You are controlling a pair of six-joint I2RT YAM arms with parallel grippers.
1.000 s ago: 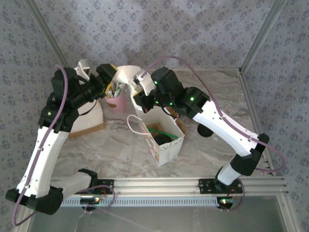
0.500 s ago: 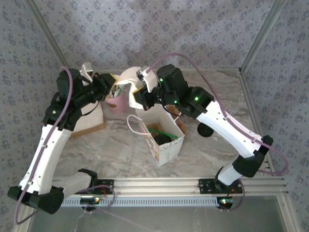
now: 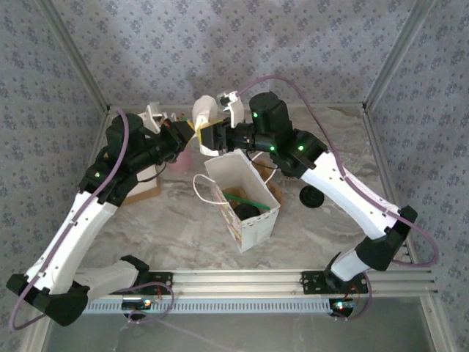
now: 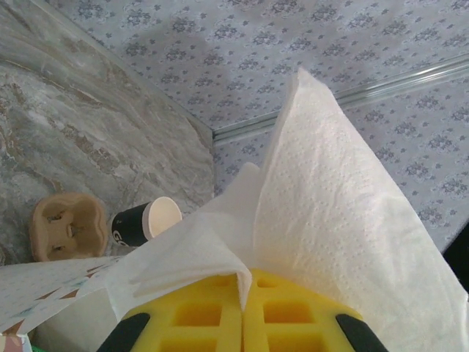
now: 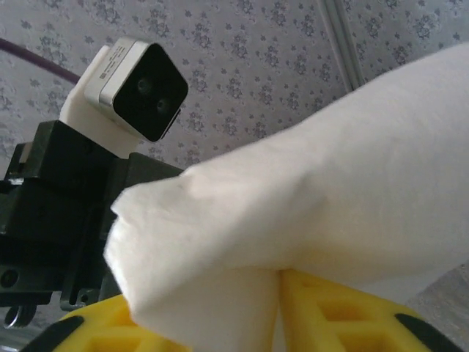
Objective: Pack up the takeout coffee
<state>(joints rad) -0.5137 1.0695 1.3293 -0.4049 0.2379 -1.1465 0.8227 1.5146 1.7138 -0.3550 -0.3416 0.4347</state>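
Observation:
The napkin hangs loosely over the open fingers of my right gripper, so next my right gripper opens wider and pinches the napkin's loose end (image 5: 165,235) before my left gripper lets it go.
A white napkin (image 3: 206,113) hangs in the air behind the white paper bag (image 3: 256,227), where both grippers meet. My left gripper (image 3: 192,130) is shut on it; in the left wrist view its yellow fingers (image 4: 183,312) pinch a fold of the napkin (image 4: 330,191). My right gripper (image 3: 207,136) faces it with its jaws parted, and the napkin (image 5: 293,213) still lies between and over its fingers (image 5: 344,315). The takeout coffee cup shows in the left wrist view; a round black thing (image 3: 248,213) and a green straw (image 3: 238,197) lie deep in the bag.
A pink cup of straws (image 3: 180,158) stands under the left arm beside a brown box (image 3: 143,188). A black lid (image 3: 311,196) lies on the table right of the bag. A dark-walled cup (image 4: 145,224) and a tan pulp holder (image 4: 66,227) sit beside the bag.
The left gripper has swung right and closed on the napkin. The right gripper has lifted the napkin and its jaws have parted.

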